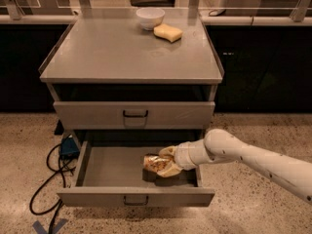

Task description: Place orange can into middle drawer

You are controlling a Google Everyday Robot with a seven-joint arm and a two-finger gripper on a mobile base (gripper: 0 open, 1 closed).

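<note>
The robot's gripper should release the orange can on the open middle drawer's bottom (pixel 147 168), just behind that drawer's small dark handle. The can now lies low over the drawer floor.
The orange can (pixel 154 163), shiny gold-orange with dark markings, lies on its side inside the open middle drawer (pixel 112 167), right of centre, low over the drawer floor. My gripper (pixel 165 163) reaches in from the right over the drawer's right side and is shut on the can, its pale fingers (pixel 168 171) above and below it. The white arm (pixel 243 155) runs off to the lower right. The drawer's front with its small dark handle (pixel 135 199) is pulled out toward the camera.
A shut grey drawer front (pixel 134 114) sits above the open one. On the cabinet top (pixel 117 52) stand a white bowl (pixel 149 18) and a pale yellow sponge (pixel 167 32). A blue box and black cables (pixel 58 160) lie on the floor at left.
</note>
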